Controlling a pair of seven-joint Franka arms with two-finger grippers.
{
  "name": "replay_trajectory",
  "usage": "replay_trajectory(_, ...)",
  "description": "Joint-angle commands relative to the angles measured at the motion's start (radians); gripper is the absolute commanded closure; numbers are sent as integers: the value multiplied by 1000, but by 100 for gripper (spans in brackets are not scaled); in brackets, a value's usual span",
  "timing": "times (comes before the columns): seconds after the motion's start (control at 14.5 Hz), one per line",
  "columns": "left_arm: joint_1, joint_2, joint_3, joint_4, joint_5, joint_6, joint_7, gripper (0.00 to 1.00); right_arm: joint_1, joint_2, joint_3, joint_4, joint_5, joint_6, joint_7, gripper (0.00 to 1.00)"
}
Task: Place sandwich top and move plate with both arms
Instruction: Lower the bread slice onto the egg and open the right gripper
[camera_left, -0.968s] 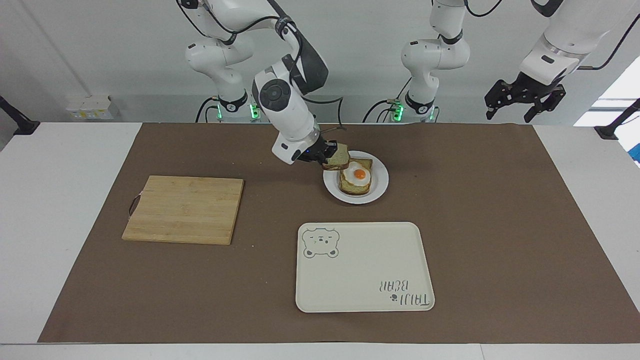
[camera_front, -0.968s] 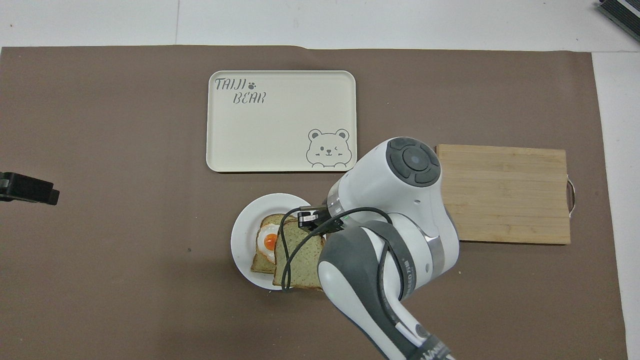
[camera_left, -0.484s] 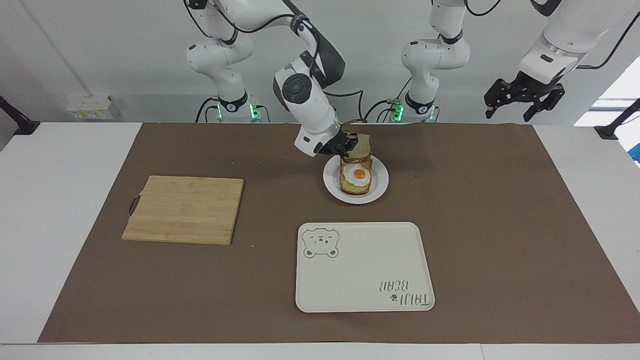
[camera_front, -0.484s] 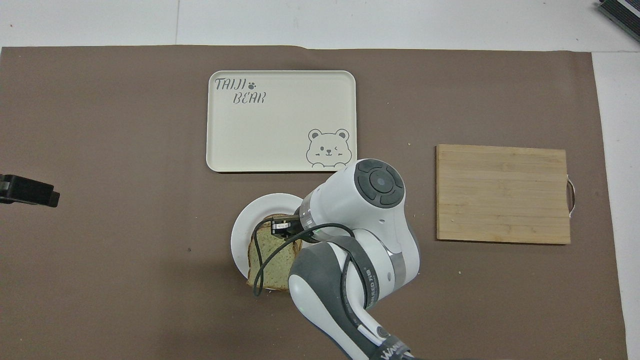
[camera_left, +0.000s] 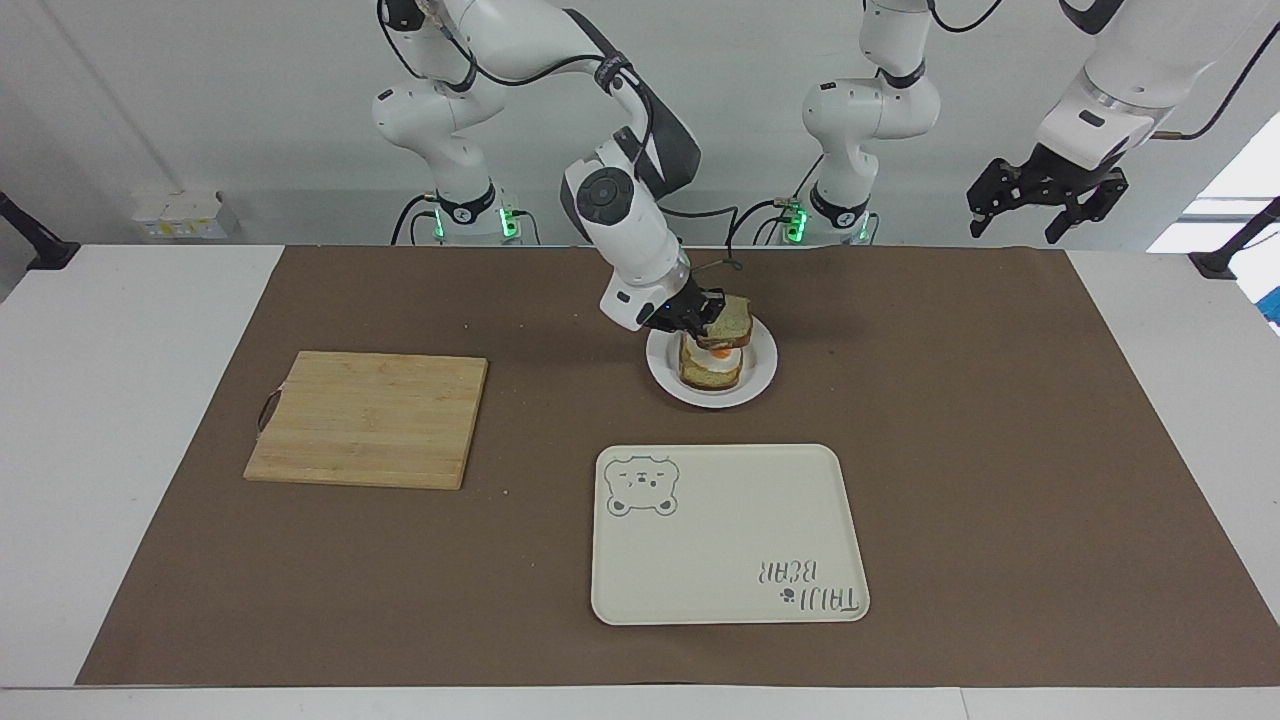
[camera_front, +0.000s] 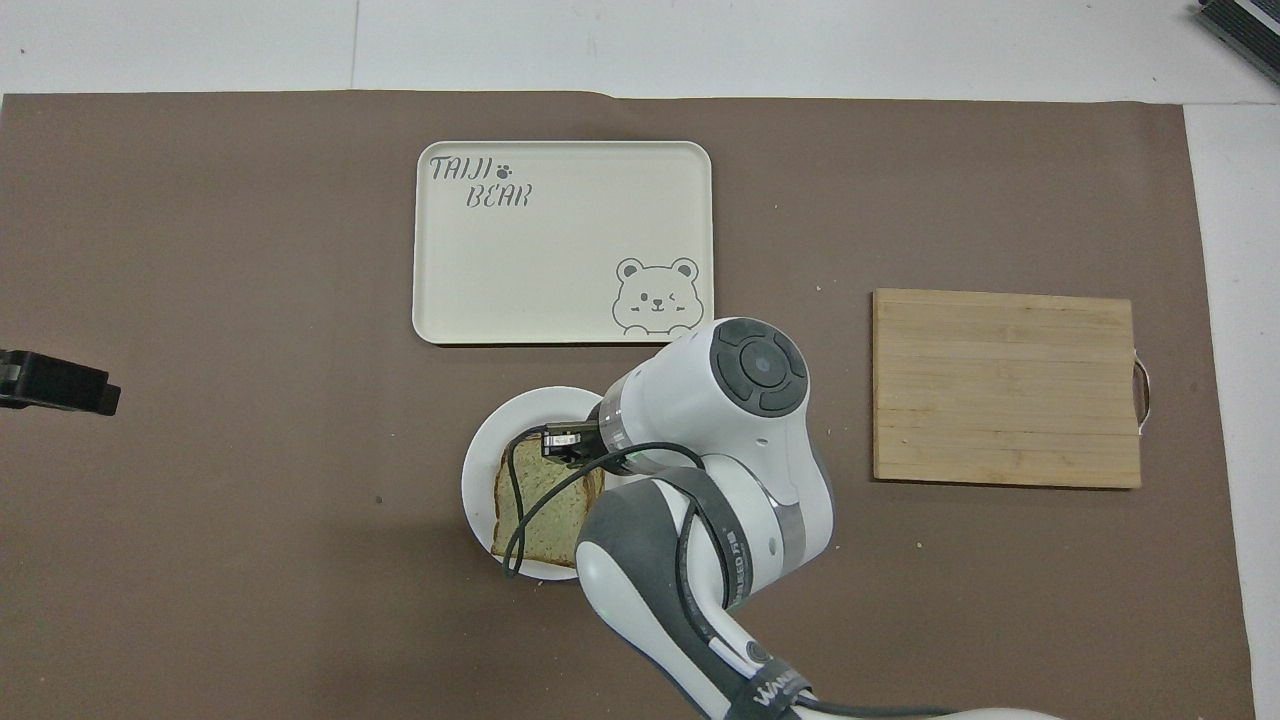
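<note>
The robot's right gripper needs to release the sandwich top so it lies flat on the egg toast on the small white plate (camera_front: 548, 497).
The sandwich top (camera_left: 733, 317) (camera_front: 540, 503), a pale speckled slice with a brown crust, hangs level just over the egg toast (camera_left: 711, 373) on the small white plate (camera_left: 764, 371) (camera_front: 477, 470). My right gripper (camera_left: 706, 316) (camera_front: 563, 441) is shut on the slice's edge toward the right arm's end of the table. A sliver of orange yolk shows under the slice in the facing view; in the overhead view the slice hides the egg toast. My left gripper (camera_left: 1038, 208) (camera_front: 58, 381) waits open, raised over the left arm's end of the table.
A cream tray (camera_left: 730, 535) (camera_front: 560, 260) with a bear drawing lies farther from the robots than the plate. A wooden cutting board (camera_left: 370, 418) (camera_front: 1005, 385) lies toward the right arm's end. Brown mat covers the table.
My right gripper carried the slice from the plate's edge to over the egg toast and lowered it, turning it level; the egg is now almost covered. The left arm stayed put.
</note>
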Motion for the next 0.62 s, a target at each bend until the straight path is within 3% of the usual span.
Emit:
replay_trajectory(0.0,-4,-31,5,-36,-13,4,11,0,16,3,3,-29,10,31,-45,100)
replay_trajectory(0.48,-4,-31,5,-36,-19,5,9,0,16,9,3,-52,12,85,-85,100)
replay_trajectory(0.55,-4,-31,5,-36,-19,5,11,0,13,11,3,-50,12,80,-90,93)
